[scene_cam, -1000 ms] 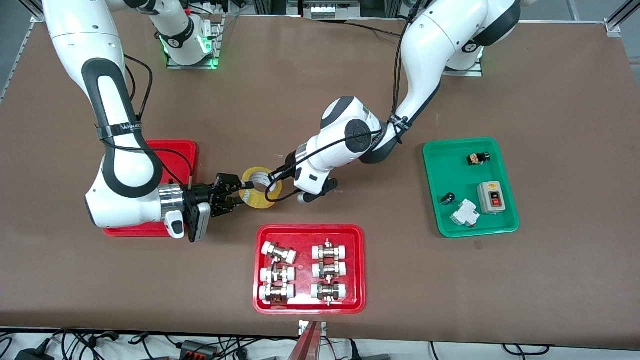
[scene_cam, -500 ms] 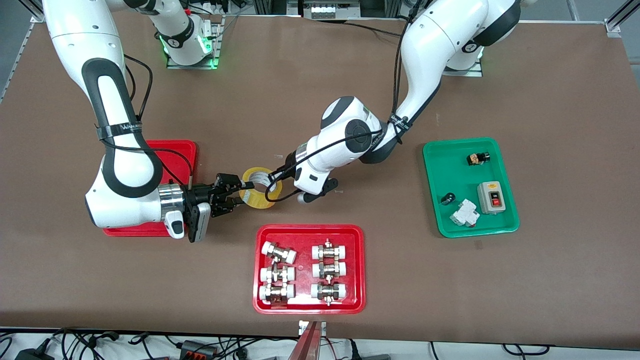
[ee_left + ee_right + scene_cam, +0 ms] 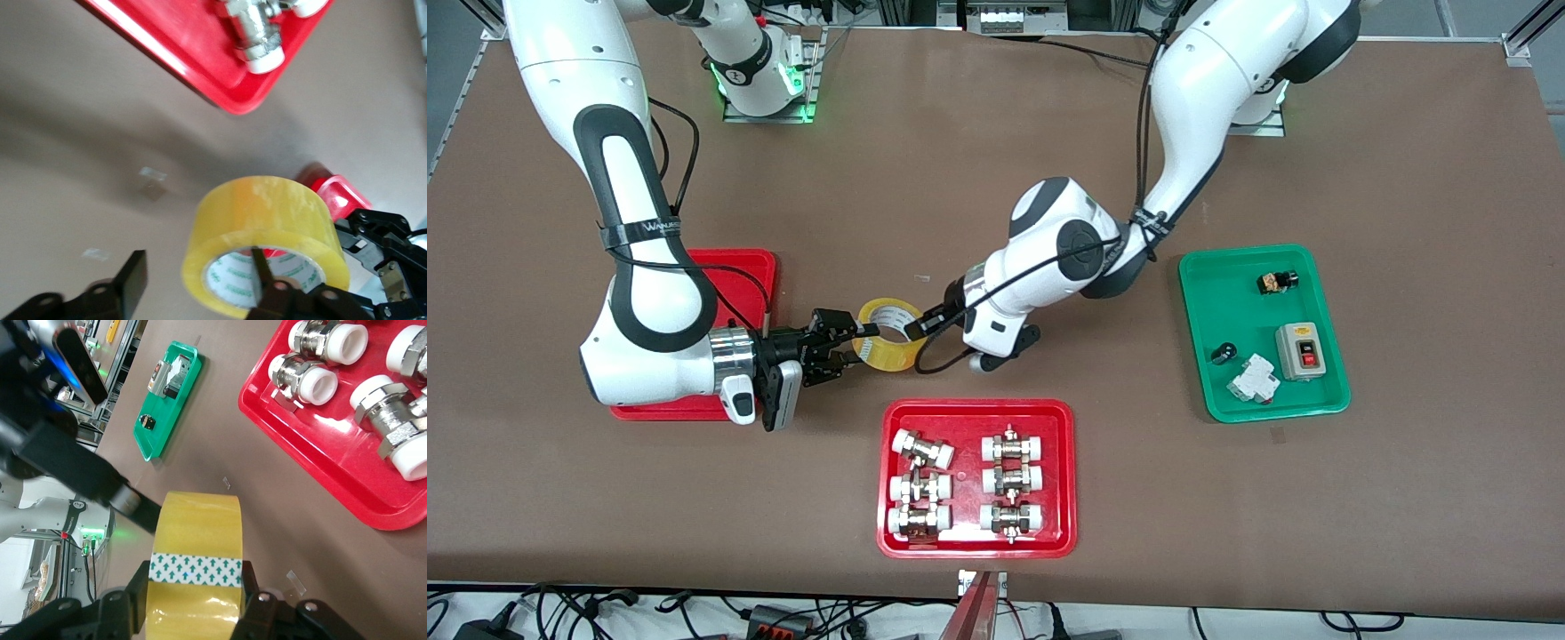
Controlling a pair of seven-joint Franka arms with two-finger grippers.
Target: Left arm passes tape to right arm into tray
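Observation:
Next, my right gripper releases the yellow tape near the middle of the plain red tray (image 3: 698,316) under the right arm.
The yellow tape (image 3: 891,334) hangs over the table beside the plain red tray (image 3: 734,267). My right gripper (image 3: 852,343) is shut on it. In the right wrist view the tape (image 3: 195,547) sits squeezed between the two fingers of the right gripper (image 3: 193,587). My left gripper (image 3: 919,327) is open at the roll's other edge. In the left wrist view the tape (image 3: 267,213) is close in front of the left gripper (image 3: 197,277), with one finger in front of the white core and the other standing well clear outside it. The right arm hides much of the tray.
A red tray of metal fittings (image 3: 978,411) lies nearer the front camera than the tape. A green tray (image 3: 1209,293) with switch parts sits toward the left arm's end. Both arms stretch low over the table's middle.
My left gripper has opened and let go of the tape, and the left arm has drawn back slightly toward its own end. The right gripper still holds the roll in place.

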